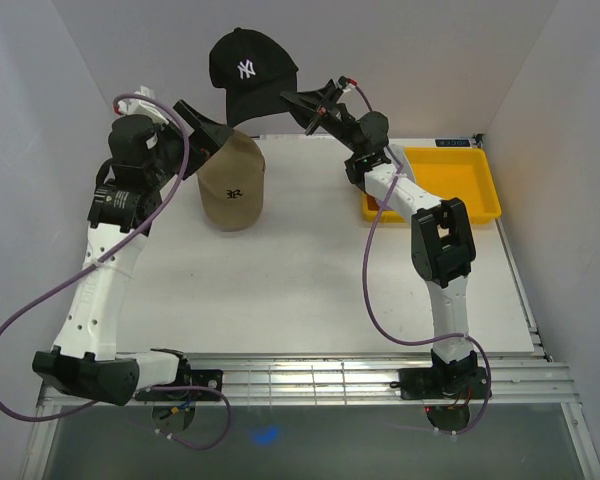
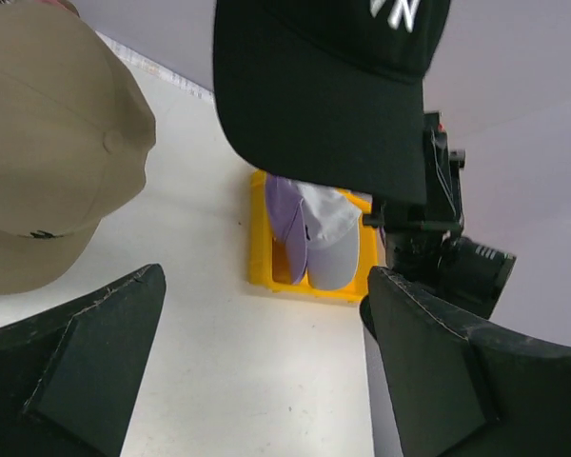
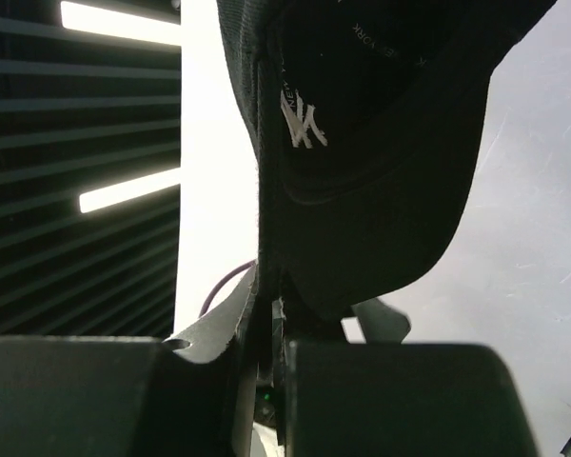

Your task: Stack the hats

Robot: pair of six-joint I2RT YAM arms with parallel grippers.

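My left gripper should grab the black hat at its visor's free side (image 1: 230,112) (image 2: 223,95), across from where my right gripper pinches it.
A black hat (image 1: 250,68) with a white logo hangs in the air at the back, its brim pinched by my right gripper (image 1: 308,105), which is shut on it. The right wrist view shows that black hat (image 3: 362,143) rising from the closed right gripper (image 3: 271,328). A tan hat (image 1: 232,185) with a dark mark rests on the table just below it. My left gripper (image 1: 212,135) stands open beside the tan hat's crown, holding nothing. In the left wrist view the tan hat (image 2: 48,143) and the black hat (image 2: 314,86) both lie beyond the open left gripper (image 2: 266,371).
A yellow tray (image 1: 470,180) sits at the back right of the white table (image 1: 280,280). The yellow tray (image 2: 259,257) holds a purple hat (image 2: 285,224) and a white hat (image 2: 333,238) side by side. White walls close in at the left, back and right.
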